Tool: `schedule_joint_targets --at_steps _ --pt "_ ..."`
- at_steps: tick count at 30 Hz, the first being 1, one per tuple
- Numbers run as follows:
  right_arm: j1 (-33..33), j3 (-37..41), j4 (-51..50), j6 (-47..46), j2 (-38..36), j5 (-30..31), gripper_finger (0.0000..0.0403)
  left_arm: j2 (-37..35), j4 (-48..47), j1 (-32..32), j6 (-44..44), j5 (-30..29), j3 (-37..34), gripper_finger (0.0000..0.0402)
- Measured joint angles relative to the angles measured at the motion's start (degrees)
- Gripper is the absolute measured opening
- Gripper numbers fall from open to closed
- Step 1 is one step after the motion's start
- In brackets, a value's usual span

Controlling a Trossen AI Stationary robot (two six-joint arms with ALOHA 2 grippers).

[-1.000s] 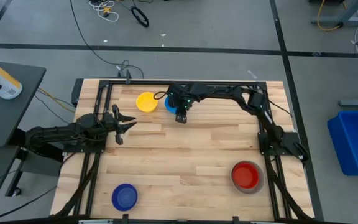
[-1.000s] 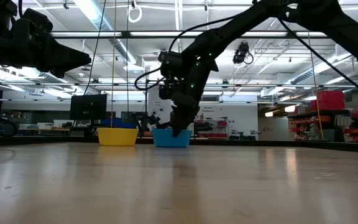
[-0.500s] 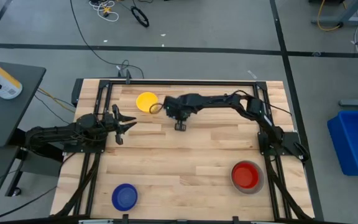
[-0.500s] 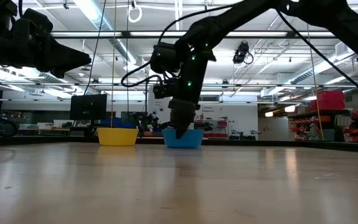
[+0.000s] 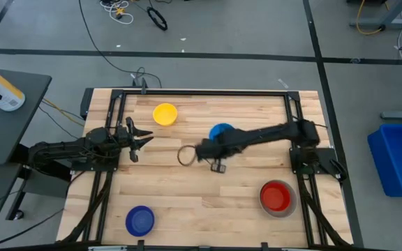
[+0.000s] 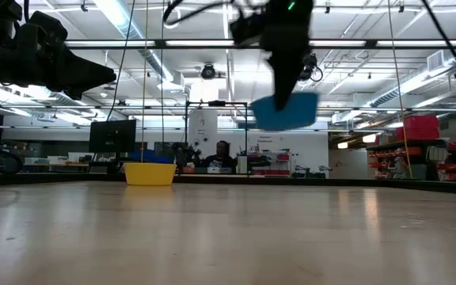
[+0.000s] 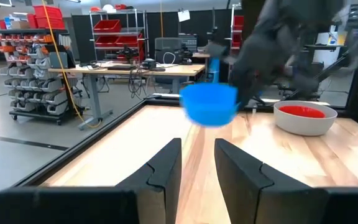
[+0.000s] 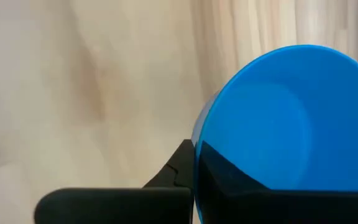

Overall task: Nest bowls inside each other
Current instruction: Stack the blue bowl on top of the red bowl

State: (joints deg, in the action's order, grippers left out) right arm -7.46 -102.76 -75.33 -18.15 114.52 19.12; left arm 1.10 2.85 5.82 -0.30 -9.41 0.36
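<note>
I will let go of the light blue bowl with my right gripper inside the red bowl [image 5: 276, 196] that sits in the grey bowl. The light blue bowl is now high over the table's middle.
My right gripper [image 8: 194, 167] is shut on the light blue bowl [image 5: 221, 131], held high over the table's middle [image 6: 285, 111]. The yellow bowl [image 5: 165, 113] stands on its base at the far side. The red bowl [image 5: 276, 195] sits inside the grey bowl [image 5: 289, 206] at the near right, also seen in the left wrist view as red bowl [image 7: 304, 111] in grey bowl [image 7: 303, 123]. The dark blue bowl [image 5: 139, 220] stands at the near left. My left gripper [image 5: 135, 139] waits open at the left edge, pointing level. My right gripper holds the light blue bowl by its rim and wall [image 8: 199, 146], one finger [image 8: 178, 167] outside and the other inside, showing dark through the plastic. The fingers come from above, slanting down. The bowl is lifted clear of the table, mouth up and slightly tilted.
Black frame rails [image 5: 201, 92] run along the table's far, left and right sides. A cable loop [image 5: 185, 155] hangs from my right arm over the table's middle. Bare wood lies between the bowls at the near middle. A person [image 6: 223, 150] sits in the room behind.
My right gripper has taken hold of the light blue bowl beside the yellow bowl, slid it a little toward the right, then lifted it clear and carried it up, toward the table's right and near side. The yellow bowl has stayed in place.
</note>
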Motion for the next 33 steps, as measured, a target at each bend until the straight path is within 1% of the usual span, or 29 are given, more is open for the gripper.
schedule_joint_targets --at_steps 4,7,10,12,17,22,24,29,33 --pt "-7.01 -0.02 -9.01 -13.19 -2.54 0.36 0.0001 0.0 0.1 0.0 -0.07 -0.02 0.0 0.0105" --pt "-12.51 0.0 -15.01 -23.33 -3.52 -1.24 0.0001 0.0 0.19 0.02 -0.02 -0.02 0.0 0.0105" --pt "-17.76 0.51 -14.49 -31.24 -3.73 -4.64 0.0001 0.0 0.31 0.02 0.53 -0.02 0.0 0.0105" --pt "-20.84 0.69 -14.55 -37.52 -3.88 -5.43 0.0001 0.01 0.32 0.01 0.56 -0.02 0.0 0.0105" --pt "-27.4 4.11 -14.69 -49.75 -4.24 -9.67 0.0001 0.0 0.48 0.01 0.85 -0.18 0.0 0.0105" --pt "-32.4 8.18 -14.68 -59.63 -4.26 -16.4 0.0001 0.02 0.58 0.01 0.92 -0.2 0.0 0.0105" --pt "-34.19 9.07 -14.7 -62.93 -4.26 -18.24 0.0001 0.01 0.61 0.02 0.92 -0.2 0.0 0.0105" --pt "-37.33 10.38 -13.67 -68.32 -4.26 -19.57 0.0001 0.02 0.67 0.01 0.7 -0.19 0.0 0.0105" --pt "-38.01 12.69 -9.72 -69.95 -4.26 -21.1 0.0001 0.0 0.68 0.0 0.62 -0.16 0.0 0.0105"
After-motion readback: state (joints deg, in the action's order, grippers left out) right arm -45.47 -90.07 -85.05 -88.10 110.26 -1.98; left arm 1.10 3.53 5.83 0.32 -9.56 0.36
